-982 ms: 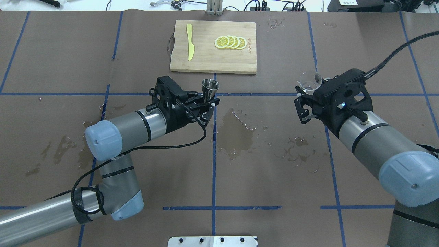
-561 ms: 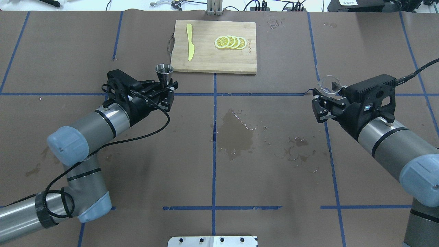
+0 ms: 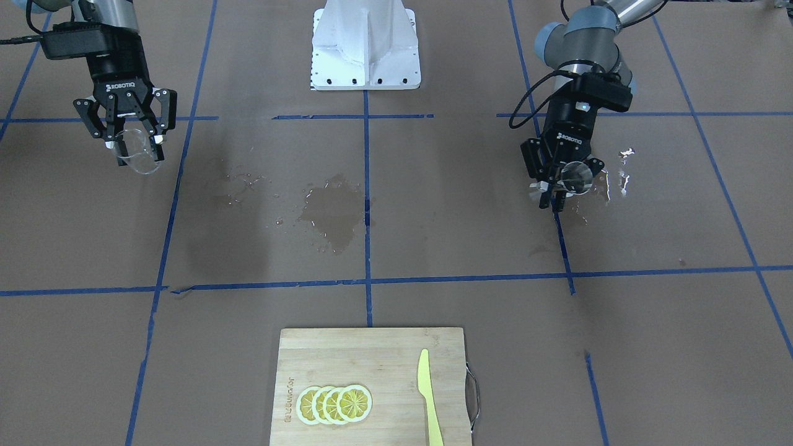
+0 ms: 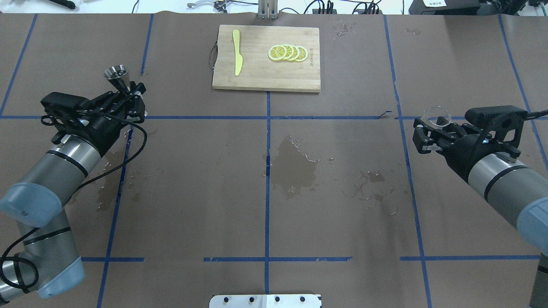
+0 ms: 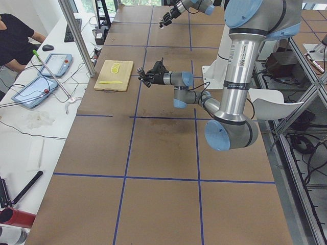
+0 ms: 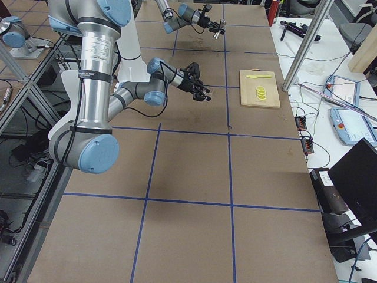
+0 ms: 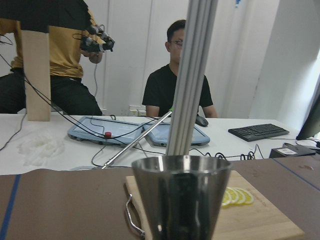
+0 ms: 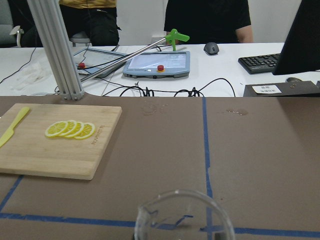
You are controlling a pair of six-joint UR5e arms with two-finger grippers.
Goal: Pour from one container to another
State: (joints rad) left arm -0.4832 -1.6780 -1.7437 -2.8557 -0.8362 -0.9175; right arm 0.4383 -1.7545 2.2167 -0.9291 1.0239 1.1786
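Observation:
The robot's left gripper should release the steel jigger cup between the blue tape line and the shiny wet streaks (image 3: 568, 191).
A steel jigger cup (image 4: 116, 75) stands upright in my left gripper (image 4: 130, 93), which is shut on its stem, held above the table's left side. The left wrist view shows its rim (image 7: 180, 172) close up. My right gripper (image 4: 428, 128) is shut on a clear glass beaker (image 4: 436, 114), held upright over the table's right side; its rim (image 8: 182, 215) fills the bottom of the right wrist view. In the front-facing view the jigger cup (image 3: 577, 176) and the beaker (image 3: 141, 156) are far apart, at opposite sides.
A wooden cutting board (image 4: 257, 75) lies at the far middle with lemon slices (image 4: 287, 53) and a yellow knife (image 4: 237, 52). Wet patches (image 4: 295, 164) darken the paper in the middle and by the left arm. Operators sit beyond the far edge.
Both arms have swung outward, away from the middle. The left carried the jigger cup left and farther back; the right carried the beaker right. Both kept their grip.

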